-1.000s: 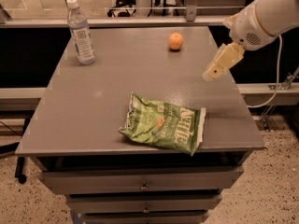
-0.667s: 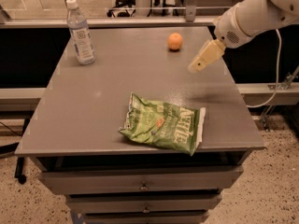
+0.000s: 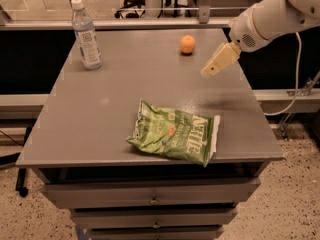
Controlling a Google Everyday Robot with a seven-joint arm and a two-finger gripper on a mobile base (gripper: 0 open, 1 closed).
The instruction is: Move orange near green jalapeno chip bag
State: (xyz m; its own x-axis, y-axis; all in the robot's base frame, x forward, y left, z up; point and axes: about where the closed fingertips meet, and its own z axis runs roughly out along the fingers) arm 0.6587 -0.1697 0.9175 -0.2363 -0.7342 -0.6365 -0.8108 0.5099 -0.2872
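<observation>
The robot's gripper will next go to the small orange (image 3: pixel 187 45) on the far part of the grey table top and close its fingers around it.
The orange (image 3: pixel 187 44) is small and round and rests on the far part of the grey table top (image 3: pixel 100 109), right of centre. The green jalapeno chip bag (image 3: pixel 175 137) lies flat near the front edge, crinkled, with white lettering and a white strip at its right end. My gripper (image 3: pixel 212 68) hangs above the table on the white arm that comes in from the upper right. It is to the right of the orange and a little nearer the camera, apart from it and holding nothing.
A clear plastic water bottle (image 3: pixel 86 34) with a white cap stands upright at the far left of the table. The table has drawers (image 3: pixel 150 198) below its front edge. A rail and a glass partition run behind it.
My gripper has moved left and towards the far side of the table, closer to the orange. The orange, the bag and the bottle have not moved.
</observation>
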